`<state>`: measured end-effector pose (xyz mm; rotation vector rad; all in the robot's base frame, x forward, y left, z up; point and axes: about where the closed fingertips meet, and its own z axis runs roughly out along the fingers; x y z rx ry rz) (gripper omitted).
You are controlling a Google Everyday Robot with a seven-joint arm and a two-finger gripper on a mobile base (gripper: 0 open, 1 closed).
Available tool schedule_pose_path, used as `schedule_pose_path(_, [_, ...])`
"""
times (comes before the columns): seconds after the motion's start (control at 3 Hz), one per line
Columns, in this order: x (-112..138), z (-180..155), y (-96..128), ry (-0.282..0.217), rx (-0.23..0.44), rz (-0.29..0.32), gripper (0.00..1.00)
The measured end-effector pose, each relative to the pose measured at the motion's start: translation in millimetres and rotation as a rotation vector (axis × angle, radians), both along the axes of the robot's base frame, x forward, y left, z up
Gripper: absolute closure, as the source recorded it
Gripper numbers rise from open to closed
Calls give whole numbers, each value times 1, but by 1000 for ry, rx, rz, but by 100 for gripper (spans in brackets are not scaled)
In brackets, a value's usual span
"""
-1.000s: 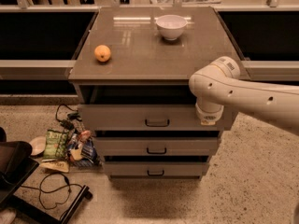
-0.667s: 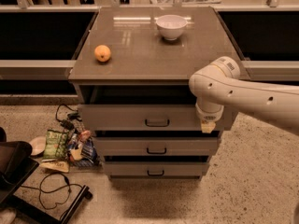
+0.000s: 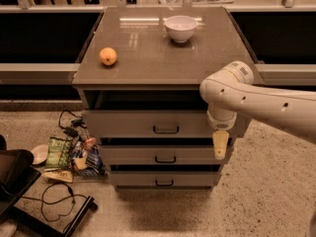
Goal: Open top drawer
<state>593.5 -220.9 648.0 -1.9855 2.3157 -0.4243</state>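
Observation:
My fingers hang low outside the top drawer's front; I will raise them, grip the front's top edge at the gap (image 3: 200, 111) and pull it open.
The top drawer (image 3: 128, 124) is the uppermost and tallest of three grey drawer fronts, with a small black bar handle (image 3: 166, 129) at its middle. A dark gap shows between it and the cabinet top. My gripper (image 3: 220, 145) hangs pointing down from the white arm (image 3: 261, 100), in front of the right end of the top drawer's front. Its tip reaches down to the middle drawer (image 3: 128, 154). It is to the right of the handle and apart from it.
A white bowl (image 3: 180, 28) and an orange (image 3: 108, 56) sit on the cabinet top (image 3: 148, 63). The bottom drawer (image 3: 133, 179) is below. Snack bags (image 3: 66, 154), cables and a black chair base (image 3: 29, 196) lie on the floor at the left.
My gripper has opened wider at the right end of the top drawer's front. The drawers, bowl and orange have not moved.

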Motion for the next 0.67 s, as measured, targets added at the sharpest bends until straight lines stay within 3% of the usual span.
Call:
schedule_pose_path(0.33, [26, 22, 8, -29, 4, 36, 0])
schedule_pose_path(0.67, [28, 24, 8, -34, 6, 35, 0])
